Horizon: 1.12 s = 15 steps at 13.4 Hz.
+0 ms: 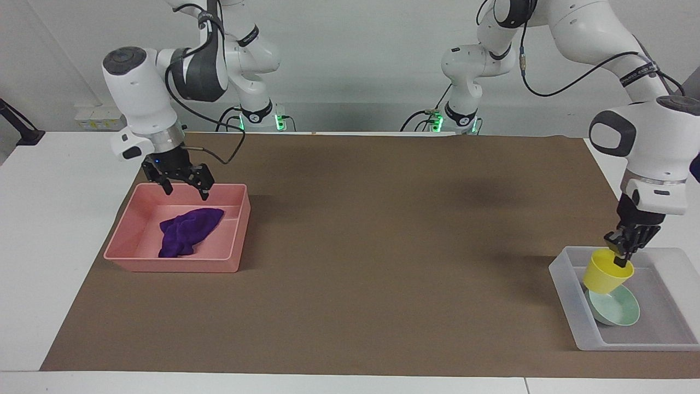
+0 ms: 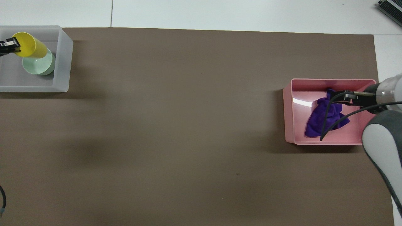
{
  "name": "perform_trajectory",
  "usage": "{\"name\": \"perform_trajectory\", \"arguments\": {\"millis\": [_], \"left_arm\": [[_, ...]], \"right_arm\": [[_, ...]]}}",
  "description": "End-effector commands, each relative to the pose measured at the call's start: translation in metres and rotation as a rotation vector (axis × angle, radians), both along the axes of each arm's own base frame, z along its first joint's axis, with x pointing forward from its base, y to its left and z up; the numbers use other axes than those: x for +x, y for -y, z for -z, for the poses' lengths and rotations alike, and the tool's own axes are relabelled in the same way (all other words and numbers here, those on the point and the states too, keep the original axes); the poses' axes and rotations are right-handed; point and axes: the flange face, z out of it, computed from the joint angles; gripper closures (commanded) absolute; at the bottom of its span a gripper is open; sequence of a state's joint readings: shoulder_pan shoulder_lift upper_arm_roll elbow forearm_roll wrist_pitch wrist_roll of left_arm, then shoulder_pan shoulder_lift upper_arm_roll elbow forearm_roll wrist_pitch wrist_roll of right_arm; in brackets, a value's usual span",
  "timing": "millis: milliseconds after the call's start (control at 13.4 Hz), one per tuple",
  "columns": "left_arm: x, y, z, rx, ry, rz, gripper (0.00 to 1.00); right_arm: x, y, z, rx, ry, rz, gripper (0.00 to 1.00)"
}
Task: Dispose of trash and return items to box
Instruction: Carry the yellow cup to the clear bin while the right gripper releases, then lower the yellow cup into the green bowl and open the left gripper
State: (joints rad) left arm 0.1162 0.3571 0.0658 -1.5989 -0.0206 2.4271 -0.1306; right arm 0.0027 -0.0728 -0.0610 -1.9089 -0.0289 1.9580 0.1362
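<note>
My left gripper is going to let go of the yellow cup, now tilted just above the bowl, inside the mint-green bowl [image 2: 35,60] that is in the translucent box.
The purple cloth [image 1: 188,232] lies loose in the pink tray [image 1: 164,266] at the right arm's end of the table; it also shows in the overhead view [image 2: 323,117]. My right gripper [image 1: 186,190] is open and empty, raised over the part of the tray nearest the robots [image 2: 344,96]. My left gripper [image 1: 623,257] is shut on the rim of the yellow cup [image 1: 607,278] and holds it tilted over the translucent box [image 1: 566,298]. The cup [image 2: 29,46] hangs just above the mint-green bowl [image 1: 620,311], which sits in the box [image 2: 64,62].
A brown mat [image 1: 383,246] covers the middle of the white table. The pink tray [image 2: 287,110] and the translucent box sit at opposite ends of it. A dark object [image 2: 391,8] lies at the table's corner farthest from the robots.
</note>
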Motion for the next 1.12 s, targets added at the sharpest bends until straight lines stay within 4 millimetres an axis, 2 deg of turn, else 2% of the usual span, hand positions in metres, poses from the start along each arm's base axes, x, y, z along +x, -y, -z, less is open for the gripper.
{"name": "perform_trajectory", "arguments": {"millis": [0, 75, 224, 299, 374, 448, 598, 672, 1046], "left_arm": [[0.031, -0.023, 0.021, 0.021, -0.011, 0.009, 1.0], [0.036, -0.039, 0.036, 0.037, -0.018, 0.021, 1.0], [0.046, -0.048, 0.054, 0.044, -0.028, 0.029, 1.0], [0.045, -0.05, 0.059, 0.044, -0.029, 0.024, 1.0], [0.041, -0.062, 0.065, 0.033, -0.025, 0.005, 1.0], [0.038, -0.059, 0.077, 0.024, -0.039, 0.004, 1.0], [0.031, -0.06, 0.095, 0.019, -0.052, 0.001, 1.0], [0.031, -0.057, 0.098, 0.014, -0.061, 0.002, 1.0], [0.035, -0.044, 0.088, 0.016, -0.073, 0.028, 0.34]], "right_arm": [[-0.008, 0.008, -0.043, -0.007, -0.018, -0.003, 0.0], [-0.011, 0.009, -0.063, -0.006, -0.024, 0.0, 0.0], [-0.018, 0.011, -0.096, -0.007, -0.04, 0.01, 0.0], [-0.023, 0.019, -0.11, -0.007, -0.046, 0.016, 0.0], [-0.028, 0.023, -0.121, -0.008, -0.063, -0.005, 0.0], [-0.031, 0.022, -0.129, -0.006, -0.075, -0.013, 0.0], [-0.032, 0.019, -0.127, 0.004, -0.08, -0.017, 0.0], [-0.033, 0.018, -0.125, 0.006, -0.084, -0.019, 0.0], [-0.041, 0.01, -0.118, -0.001, -0.105, -0.034, 0.0]]}}
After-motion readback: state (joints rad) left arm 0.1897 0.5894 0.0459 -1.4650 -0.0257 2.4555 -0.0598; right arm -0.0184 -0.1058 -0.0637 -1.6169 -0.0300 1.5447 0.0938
